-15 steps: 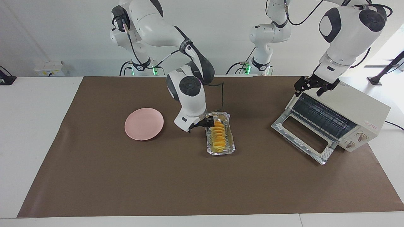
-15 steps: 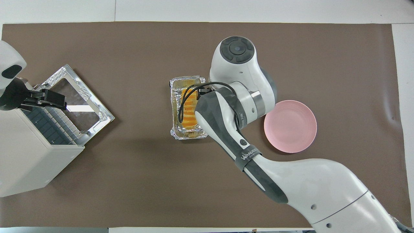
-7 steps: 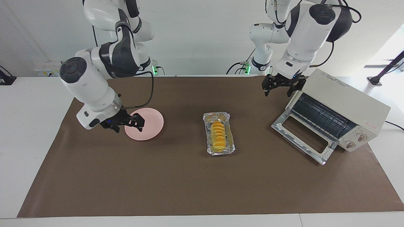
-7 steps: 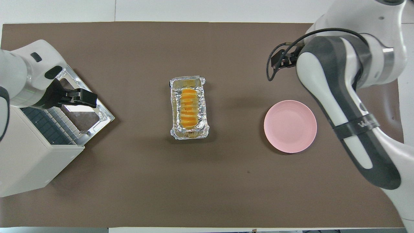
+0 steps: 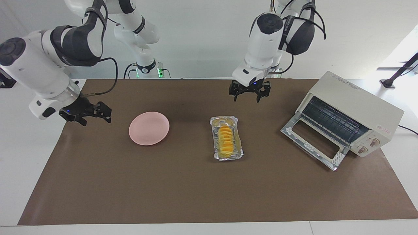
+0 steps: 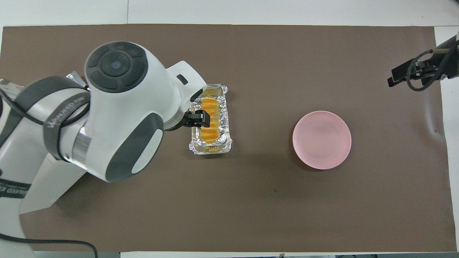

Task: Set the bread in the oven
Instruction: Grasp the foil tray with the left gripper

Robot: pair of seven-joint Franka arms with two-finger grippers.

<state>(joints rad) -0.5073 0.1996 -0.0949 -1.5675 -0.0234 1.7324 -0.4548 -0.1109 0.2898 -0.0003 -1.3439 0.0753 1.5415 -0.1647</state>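
I need to close my left gripper on the middle of the long edge [image 6: 227,114] of the foil tray, on the side that faces the pink plate.
The bread [image 5: 226,139] [image 6: 209,122], a row of yellow-orange slices, lies in a crinkled foil tray [image 5: 216,145] [image 6: 226,118] mid-mat. The cream oven [image 5: 356,104] stands at the left arm's end of the table, its glass door [image 5: 313,143] dropped open. In the overhead view the left arm hides most of the oven [image 6: 50,191]. My left gripper [image 5: 249,92] [image 6: 200,119] hangs open and empty in the air over the mat by the tray, clear of the bread. My right gripper [image 5: 94,116] [image 6: 401,73] is open and empty over the mat's edge beside the plate.
A round pink plate [image 5: 149,128] [image 6: 321,139] lies on the brown mat [image 5: 196,189] toward the right arm's end. The oven's open door juts out over the mat toward the tray.
The left gripper has swung from the oven's top edge across to the tray. The right gripper has drawn away from the tray, past the plate, to the mat's edge.
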